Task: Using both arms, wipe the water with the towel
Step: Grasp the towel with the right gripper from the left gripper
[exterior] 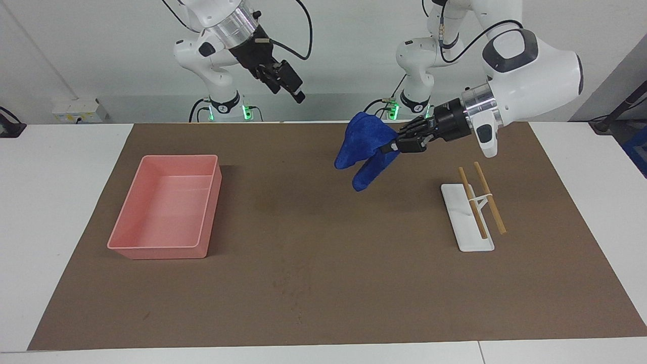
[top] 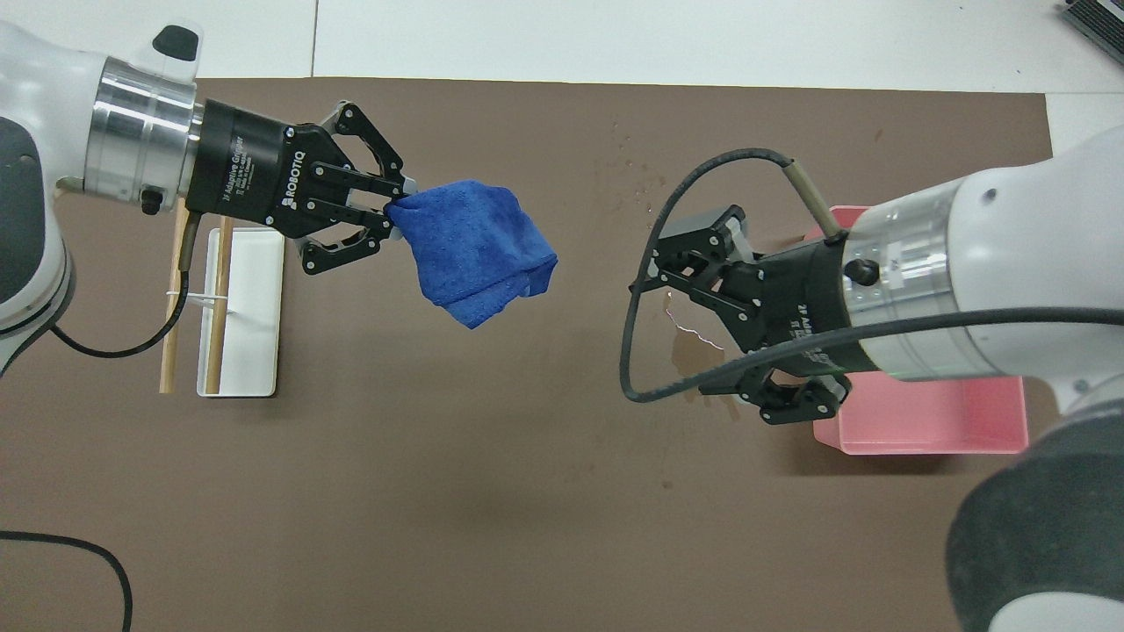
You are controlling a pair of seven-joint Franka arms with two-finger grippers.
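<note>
Next, my right gripper grabs the royal-blue towel point(top: 511, 215) close to my left gripper's fingertips.
My left gripper point(exterior: 393, 146) point(top: 395, 207) is shut on a corner of the royal-blue towel point(exterior: 365, 149) point(top: 479, 253). It holds the towel in the air, hanging folded over the brown mat point(exterior: 323, 283). My right gripper point(exterior: 289, 92) point(top: 707, 323) is open and empty, raised high over the mat near the pink tray. A small wet patch point(top: 692, 353) shows on the mat under the right gripper in the overhead view. Fine droplets point(top: 634, 168) lie farther from the robots.
A pink tray point(exterior: 206, 222) point(top: 931, 430) stands toward the right arm's end of the table. A white stand point(exterior: 467, 230) point(top: 255, 342) with two wooden sticks point(exterior: 489, 197) point(top: 169, 351) sits toward the left arm's end. The mat covers most of the table.
</note>
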